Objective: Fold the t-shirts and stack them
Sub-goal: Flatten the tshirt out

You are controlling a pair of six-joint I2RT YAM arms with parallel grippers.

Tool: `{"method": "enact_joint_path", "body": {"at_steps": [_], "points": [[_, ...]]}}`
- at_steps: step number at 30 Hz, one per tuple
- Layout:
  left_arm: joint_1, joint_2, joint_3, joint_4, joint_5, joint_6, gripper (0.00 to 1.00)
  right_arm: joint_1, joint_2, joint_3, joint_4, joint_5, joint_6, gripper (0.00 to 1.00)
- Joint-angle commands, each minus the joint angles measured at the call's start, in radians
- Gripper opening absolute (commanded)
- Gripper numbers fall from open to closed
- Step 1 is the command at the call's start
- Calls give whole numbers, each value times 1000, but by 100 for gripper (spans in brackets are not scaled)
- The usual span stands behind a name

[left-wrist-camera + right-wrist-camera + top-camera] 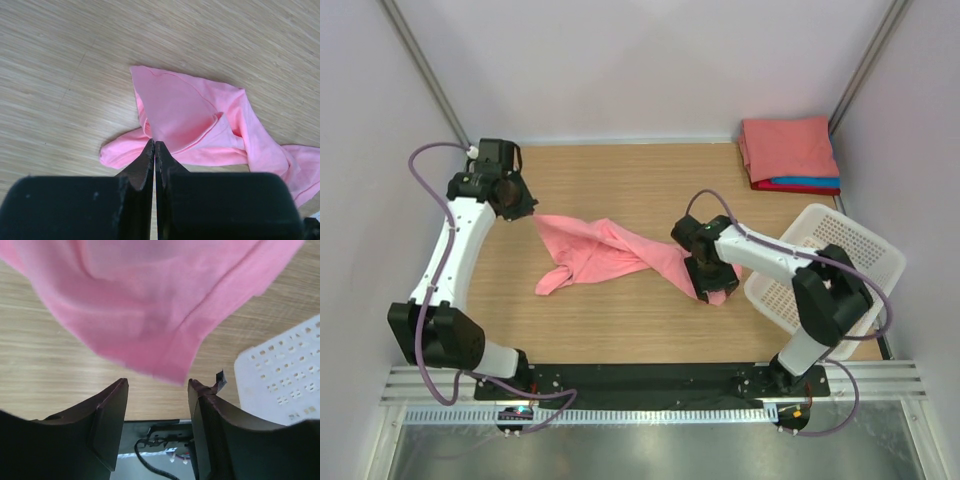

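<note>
The pink t-shirt is held by my left gripper alone and its middle lies bunched, so next my right gripper takes the t-shirt's loose corner (176,372) before both spread it.
A pink t-shirt (605,250) lies crumpled and stretched across the middle of the wooden table. My left gripper (525,207) is at its back-left corner. In the left wrist view the jaws (154,143) are shut, and the t-shirt's (185,115) fabric narrows right into their tips. My right gripper (708,280) hovers over the shirt's right end. Its jaws (157,382) stand open with nothing between them; the blurred pink hem (150,305) hangs just beyond the tips. A folded stack of t-shirts (790,150), pink over blue and red, rests at the back right corner.
A white mesh basket (830,270) sits tilted at the right edge, close beside the right arm; its rim shows in the right wrist view (280,375). Walls enclose the table on three sides. The black mounting rail (650,378) runs along the near edge.
</note>
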Motion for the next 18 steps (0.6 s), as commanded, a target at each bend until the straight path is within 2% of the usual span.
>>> {"method": "enact_joint_path", "body": {"at_steps": [1, 2, 3, 4, 5, 6, 8, 10, 13, 15, 18], "points": [[22, 6, 16, 21, -23, 23, 0, 0, 72, -36, 88, 8, -80, 58], [23, 8, 21, 17, -23, 23, 0, 0, 92, -33, 89, 41, -83, 53], [26, 14, 26, 12, -23, 29, 0, 1, 97, -21, 82, 55, -89, 42], [31, 14, 33, 9, -24, 31, 0, 2, 100, -12, 64, 58, -90, 30], [32, 11, 35, 6, -26, 29, 0, 0, 91, -3, 45, 52, -92, 10], [35, 3, 41, -5, -30, 29, 0, 0, 80, 28, 19, 45, -78, 3], [37, -11, 49, -40, -72, 31, 0, 2, 27, 103, -125, 34, -34, 1], [37, -37, 55, -71, -116, 34, 0, 2, -29, 166, -273, -50, 17, 1], [37, -75, 33, -115, -214, 18, 0, 0, -109, 308, -393, -103, 63, 1], [37, -84, 18, -105, -221, 24, 0, -15, -103, 383, -417, -107, 58, 1], [40, -72, 13, -97, -242, 27, 0, -80, -8, 424, -354, -120, 5, 1]]}}
